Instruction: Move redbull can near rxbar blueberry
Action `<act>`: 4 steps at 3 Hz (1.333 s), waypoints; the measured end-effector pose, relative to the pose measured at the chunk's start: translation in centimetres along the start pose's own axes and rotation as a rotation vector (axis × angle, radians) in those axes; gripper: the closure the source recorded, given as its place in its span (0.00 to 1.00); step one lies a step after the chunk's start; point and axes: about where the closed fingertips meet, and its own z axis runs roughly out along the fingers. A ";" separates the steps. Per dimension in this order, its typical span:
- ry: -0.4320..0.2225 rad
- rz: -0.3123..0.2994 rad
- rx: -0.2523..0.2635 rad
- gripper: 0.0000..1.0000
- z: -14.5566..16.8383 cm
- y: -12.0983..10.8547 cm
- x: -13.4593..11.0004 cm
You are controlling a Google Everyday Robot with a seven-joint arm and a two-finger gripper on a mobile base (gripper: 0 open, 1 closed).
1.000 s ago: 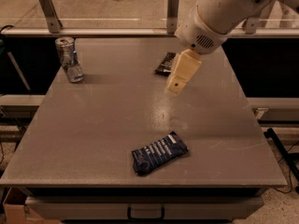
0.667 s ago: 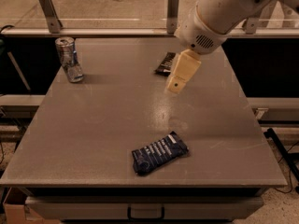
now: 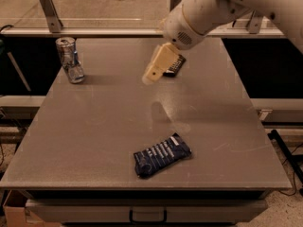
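Note:
The next move for my gripper is to go to the middle of the redbull can point(image 3: 70, 58) and close there, because the can must move near the rxbar blueberry.
The redbull can point(image 3: 70, 59), slim, silver and blue with a dented middle, stands upright at the far left corner of the grey table point(image 3: 94, 141). The rxbar blueberry point(image 3: 162, 155), a flat dark blue wrapper with white text, lies near the table's front edge, a little right of centre. My gripper point(image 3: 152, 74) hangs above the far middle of the table, pointing down and left. It is well to the right of the can and far behind the blue bar, and it holds nothing that I can see.
A smaller black bar wrapper point(image 3: 174, 66) lies at the far side of the table, partly behind my gripper. Metal rail posts point(image 3: 47, 4) stand behind the table. A drawer handle point(image 3: 147, 216) shows below the front edge.
My gripper and arm have moved left, toward the can's side of the table. The can and both bars have not moved.

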 end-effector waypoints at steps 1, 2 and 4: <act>-0.206 -0.040 -0.065 0.00 6.4 -2.7 -5.9; -0.335 -0.073 -0.159 0.00 12.1 -2.6 -11.3; -0.436 -0.033 -0.269 0.16 19.4 -0.7 -16.2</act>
